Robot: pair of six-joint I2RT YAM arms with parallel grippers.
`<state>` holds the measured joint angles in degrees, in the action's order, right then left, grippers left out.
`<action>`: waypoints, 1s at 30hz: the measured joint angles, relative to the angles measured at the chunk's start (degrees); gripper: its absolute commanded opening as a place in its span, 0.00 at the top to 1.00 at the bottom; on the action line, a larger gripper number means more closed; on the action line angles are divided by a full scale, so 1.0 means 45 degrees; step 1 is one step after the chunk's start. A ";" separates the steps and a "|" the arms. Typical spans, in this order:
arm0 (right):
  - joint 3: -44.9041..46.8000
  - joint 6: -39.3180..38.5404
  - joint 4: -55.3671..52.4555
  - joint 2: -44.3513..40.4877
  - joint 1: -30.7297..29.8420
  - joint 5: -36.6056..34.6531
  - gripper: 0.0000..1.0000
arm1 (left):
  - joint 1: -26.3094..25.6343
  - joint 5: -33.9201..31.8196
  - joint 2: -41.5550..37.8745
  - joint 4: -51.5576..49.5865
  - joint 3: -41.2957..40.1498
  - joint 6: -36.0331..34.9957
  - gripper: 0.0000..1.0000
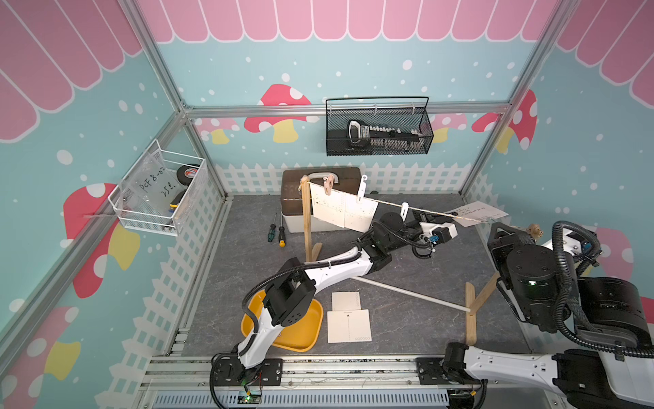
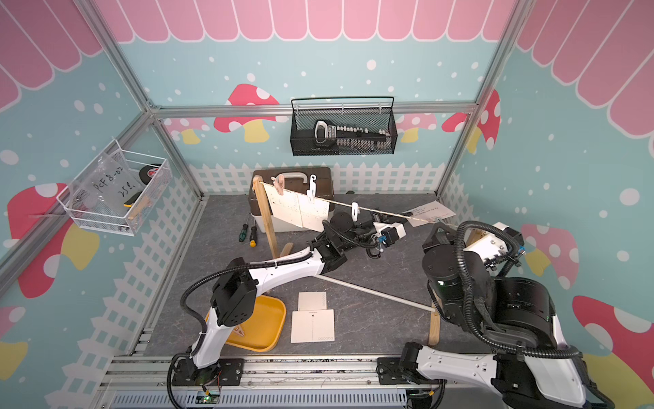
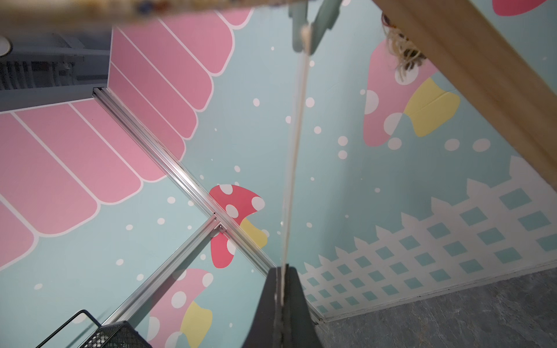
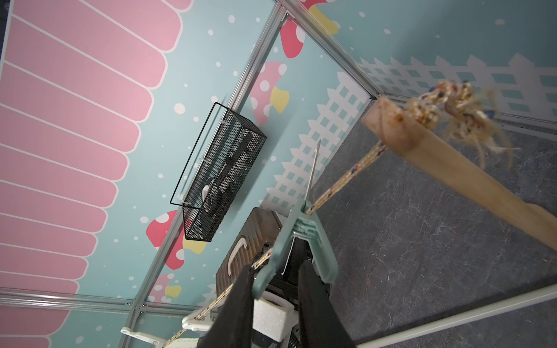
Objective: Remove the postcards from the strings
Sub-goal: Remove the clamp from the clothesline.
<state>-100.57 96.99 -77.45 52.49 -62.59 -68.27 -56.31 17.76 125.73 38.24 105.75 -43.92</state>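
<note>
One handle leg of the teal peg is outside my right gripper's fingers, so I need to open them wider and close them around both legs [image 4: 301, 229] to free the postcard.
The string [image 1: 389, 203] runs between two wooden posts [image 1: 307, 219] [image 4: 452, 168]. Two postcards [image 1: 327, 209] [image 1: 361, 214] hang near the left post under a pink peg [image 1: 328, 186] and a white peg [image 1: 361, 187]. Another postcard [image 1: 481, 212] juts out flat near the right post. My left gripper [image 3: 281, 268] is shut on its lower edge, and the card shows edge-on [image 3: 294, 150]. A teal peg [image 4: 301, 235] pins it to the string. My right gripper [image 4: 275, 266] is part open at that peg's handle legs. Two postcards [image 1: 346, 301] [image 1: 349, 325] lie on the table.
An empty white peg [image 1: 404, 209] sits mid-string. A yellow tray [image 1: 308, 329] lies front left under the left arm. Two screwdrivers [image 1: 276, 233] and a brown-lidded box [image 1: 320, 202] are behind the left post. A white rod [image 1: 407, 292] crosses the floor. Mesh baskets [image 1: 378, 131] [image 1: 159, 194] hang on the walls.
</note>
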 measured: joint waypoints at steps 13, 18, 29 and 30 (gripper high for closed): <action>0.0413 -0.0107 0.0219 -0.0418 0.0092 0.0471 0.55 | 0.0000 0.0010 0.0000 0.0053 0.0000 0.0049 1.00; 0.1005 0.0112 0.0209 -0.0680 0.0330 0.0588 0.49 | 0.0000 0.0015 0.0000 0.0058 0.0000 0.0049 1.00; 0.0835 0.0151 0.0223 -0.0379 0.0583 0.1180 0.43 | 0.0000 0.0097 0.0000 0.0063 0.0000 0.0087 1.00; 0.0831 0.0107 0.0223 -0.0359 0.0602 0.1132 0.43 | 0.0000 0.0097 0.0000 0.0063 0.0000 0.0087 1.00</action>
<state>-96.84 97.47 -76.44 50.87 -59.88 -63.18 -56.31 18.20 125.73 38.52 105.75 -43.53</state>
